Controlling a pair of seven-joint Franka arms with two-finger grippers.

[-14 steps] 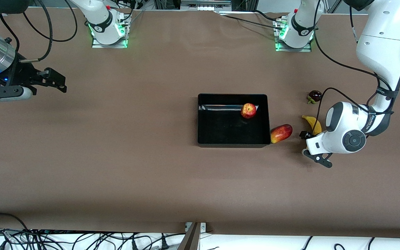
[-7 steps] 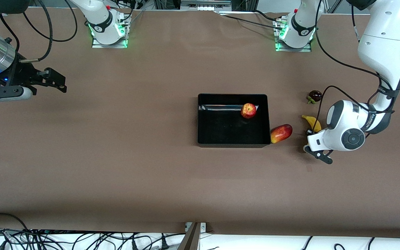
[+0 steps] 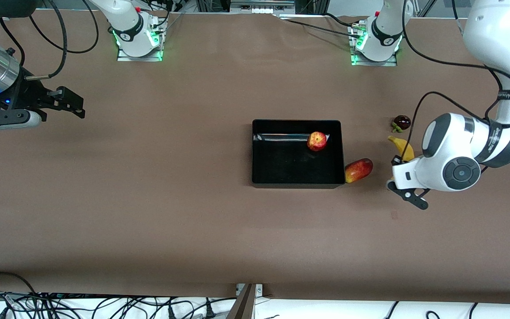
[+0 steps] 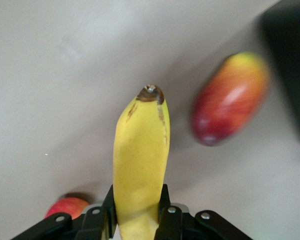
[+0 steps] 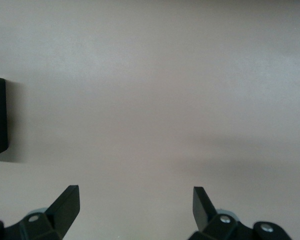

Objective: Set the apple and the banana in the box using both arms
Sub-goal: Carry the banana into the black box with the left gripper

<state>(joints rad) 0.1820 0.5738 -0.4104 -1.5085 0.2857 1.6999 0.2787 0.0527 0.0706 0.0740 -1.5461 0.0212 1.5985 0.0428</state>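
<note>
The yellow banana, now held well above the table, will leave my left gripper near the middle of the black box, beside the apple (image 3: 289, 154).
The black box (image 3: 281, 166) sits mid-table with the apple (image 3: 316, 141) inside it, by the wall toward the left arm's end. My left gripper (image 4: 136, 210) is shut on the yellow banana (image 4: 140, 155) and holds it well above the table beside the box, at the left arm's end; the banana also shows in the front view (image 3: 403, 148). In that view the wrist hides most of this gripper. My right gripper (image 3: 67, 104) is open and empty and waits over the right arm's end of the table; its fingers (image 5: 65, 205) show apart over bare table.
A red-yellow mango-like fruit (image 3: 358, 170) lies against the box's corner nearer the front camera, and shows in the left wrist view (image 4: 230, 97). A dark round fruit (image 3: 401, 122) lies by the banana, farther from the front camera. A red round fruit (image 4: 67, 206) shows under the left gripper.
The left arm has risen with the banana in its gripper, lifting it off the table. The right arm has not moved.
</note>
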